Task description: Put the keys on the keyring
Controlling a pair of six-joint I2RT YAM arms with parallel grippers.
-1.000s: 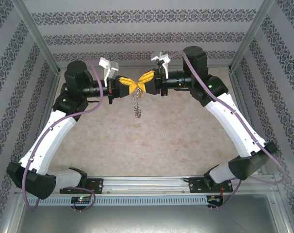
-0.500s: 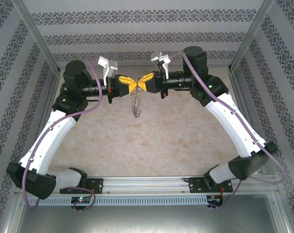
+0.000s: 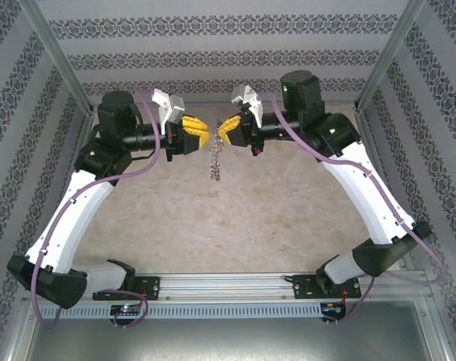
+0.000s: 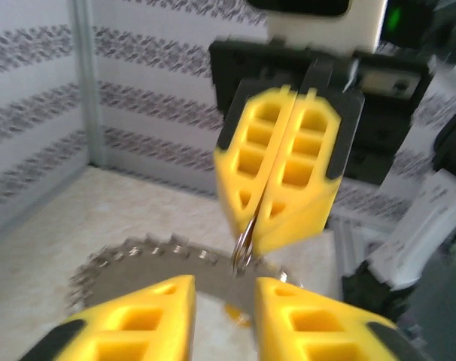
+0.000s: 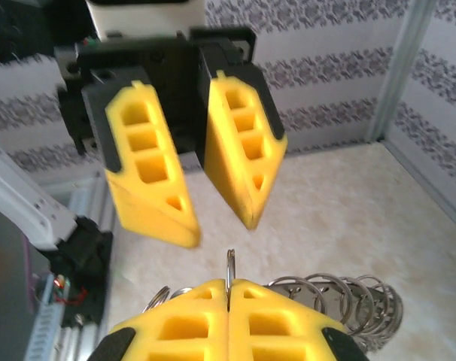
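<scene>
My right gripper's fingertips cover one side of the split ring, so next my left gripper takes the exposed end point(image 4: 239, 260) before my right gripper regrasps at an angle.
The keyring point(image 3: 215, 161) hangs in mid-air above the table, a grey ring with a jagged rim point(image 4: 149, 265) carrying several small split rings point(image 5: 341, 301). My right gripper point(image 3: 223, 129) is shut on one upright split ring point(image 5: 229, 263) at the keyring's top; in the left wrist view its closed fingers point(image 4: 281, 173) pinch that ring. My left gripper point(image 3: 205, 135) faces it from the left, open, its fingers point(image 5: 149, 169) apart and holding nothing. A blurred yellow-orange spot point(image 4: 241, 317) under the rim may be the key's head.
Beige table surface point(image 3: 235, 218) lies well below both grippers. Patterned walls point(image 3: 228, 53) and metal posts close in the back and sides. The arms' bases and a rail point(image 3: 228, 286) run along the near edge.
My left gripper has opened and drawn back to the left, away from the right fingertips it had met. The right gripper has closed on the ring, which hangs from it alone.
</scene>
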